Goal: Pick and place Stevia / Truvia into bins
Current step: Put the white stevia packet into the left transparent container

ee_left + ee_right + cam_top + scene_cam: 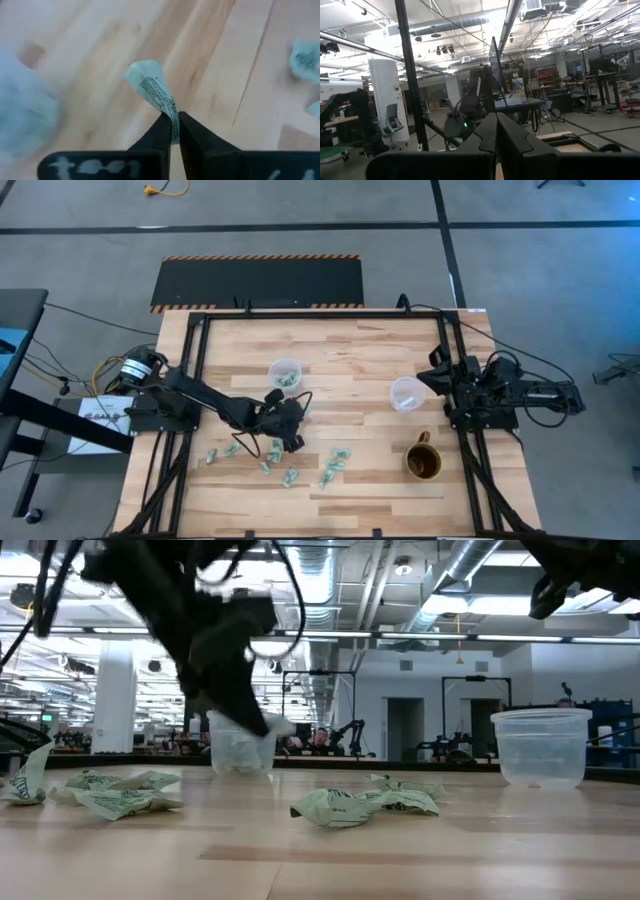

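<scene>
Next, I let go of the sachet with my left gripper in the clear cup with sachets (286, 376) inside, onto those sachets. The sachet now hangs above bare table between the scattered sachets and that cup.
Several green-and-white Stevia sachets lie crumpled on the wooden table (360, 350), among them one (338, 456) right of the middle and one (352, 806) nearest in the low view. The left bin (285, 372), a clear cup, has sachets in it; the right bin (407, 393) looks empty. My left gripper (295, 442) hangs above bare table between the scattered sachets and the left bin, shut on one sachet (150, 82). My right gripper (496, 125) is shut on nothing, folded back at its base (428, 376) and pointing into the room. My left gripper pinches one end of the sachet (173, 117) between its two fingertips. The fingers slant down from the table's left. The sachet is curled, sticks out past the fingertips, and is lifted clear of the table (275, 725).
A brown mug (423, 462) stands near the front right, close to the right bin. Loose sachets (232, 448) lie under and beside the left arm. Black frame rails (300, 313) run along the table's far and side edges.
</scene>
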Available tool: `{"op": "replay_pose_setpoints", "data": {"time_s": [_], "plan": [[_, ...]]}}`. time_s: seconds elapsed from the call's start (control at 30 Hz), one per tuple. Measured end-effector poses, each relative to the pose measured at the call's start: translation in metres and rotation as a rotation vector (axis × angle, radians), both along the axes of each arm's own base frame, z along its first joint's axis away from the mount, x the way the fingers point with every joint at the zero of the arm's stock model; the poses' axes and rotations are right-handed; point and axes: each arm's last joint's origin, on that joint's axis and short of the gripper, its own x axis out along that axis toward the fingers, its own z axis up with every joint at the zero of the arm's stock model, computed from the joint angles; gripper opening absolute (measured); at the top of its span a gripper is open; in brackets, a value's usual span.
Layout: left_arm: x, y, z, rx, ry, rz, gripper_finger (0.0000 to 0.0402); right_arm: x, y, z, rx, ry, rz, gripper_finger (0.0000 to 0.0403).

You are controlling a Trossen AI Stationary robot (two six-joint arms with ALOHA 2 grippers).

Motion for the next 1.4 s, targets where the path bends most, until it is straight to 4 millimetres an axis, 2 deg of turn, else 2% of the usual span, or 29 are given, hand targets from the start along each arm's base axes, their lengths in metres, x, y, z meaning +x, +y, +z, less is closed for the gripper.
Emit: {"op": "replay_pose_setpoints", "data": {"time_s": [0.13,0.3,0.4,0.53,0.77,0.97,1.2,1.4], "plan": [[-0.009,-0.003,0.034,0.099,-0.030,0.037,0.0004,0.000,0.000,0.000,0.000,0.000,0.000,0.0000],[-0.033,0.006,0.069,0.226,-0.094,0.146,0.0006,0.000,0.000,0.000,0.000,0.000,0.000,0.0000],[-0.046,0.020,0.086,0.258,-0.120,0.221,0.0007,0.000,0.000,0.000,0.000,0.001,0.000,0.0000],[-0.056,0.052,0.100,0.198,-0.100,0.283,0.0007,0.000,0.000,0.000,0.000,0.001,0.000,0.0000],[-0.055,0.107,0.095,-0.044,0.008,0.223,0.0007,0.000,0.000,0.000,0.000,0.002,-0.001,0.0000],[-0.052,0.136,0.082,-0.137,0.070,0.220,0.0008,0.000,0.000,0.000,0.000,0.002,0.000,0.0000],[-0.042,0.147,0.062,-0.226,0.131,0.187,0.0012,0.000,0.000,-0.001,0.000,0.006,0.000,0.0000],[-0.031,0.148,0.049,-0.276,0.140,0.116,0.0043,0.000,0.000,-0.001,0.000,0.006,0.000,0.0000]]}}
